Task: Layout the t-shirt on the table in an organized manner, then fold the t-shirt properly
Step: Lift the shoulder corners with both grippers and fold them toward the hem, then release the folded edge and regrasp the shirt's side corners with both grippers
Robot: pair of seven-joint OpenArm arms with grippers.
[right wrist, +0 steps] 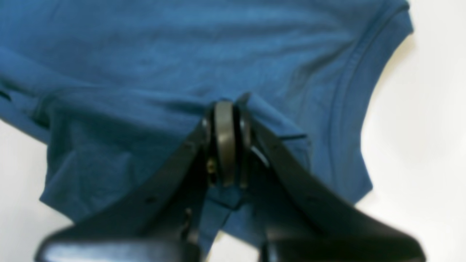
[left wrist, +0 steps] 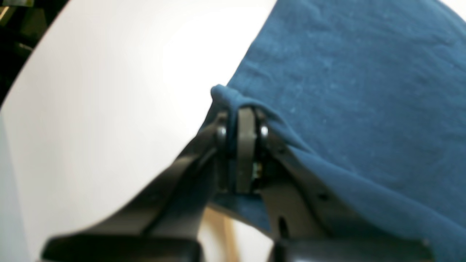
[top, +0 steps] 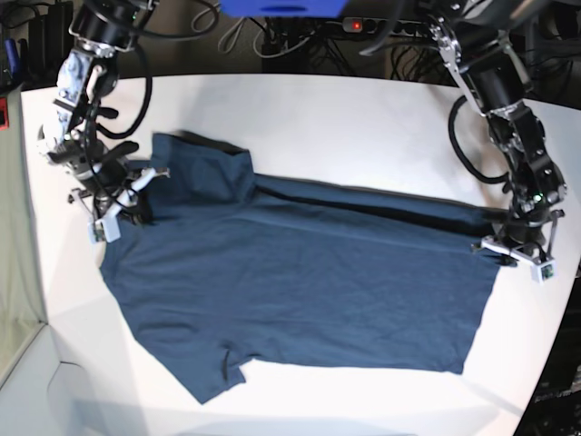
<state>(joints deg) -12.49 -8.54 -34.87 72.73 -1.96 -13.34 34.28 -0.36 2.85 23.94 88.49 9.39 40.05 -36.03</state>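
Observation:
The t-shirt's under layer pokes past its top layer in my left gripper, so it should open and grab the under layer's corner (top: 491,214).
The dark blue t-shirt (top: 300,291) lies spread across the white table (top: 345,127), body stretched left to right, one sleeve at the bottom (top: 213,368). My left gripper (top: 502,238), at the right of the base view, is shut on the shirt's hem corner; in the left wrist view the jaws (left wrist: 242,120) pinch a bunched fold of the t-shirt (left wrist: 356,91). My right gripper (top: 136,207), at the left of the base view, is shut on the shirt near the upper sleeve and shoulder; in the right wrist view it (right wrist: 225,109) clamps a fold of the t-shirt (right wrist: 164,54).
The table's curved edge runs along the left and bottom (top: 54,336). Cables and dark equipment (top: 300,27) sit behind the far edge. Bare white tabletop lies beyond the shirt at the back and in front.

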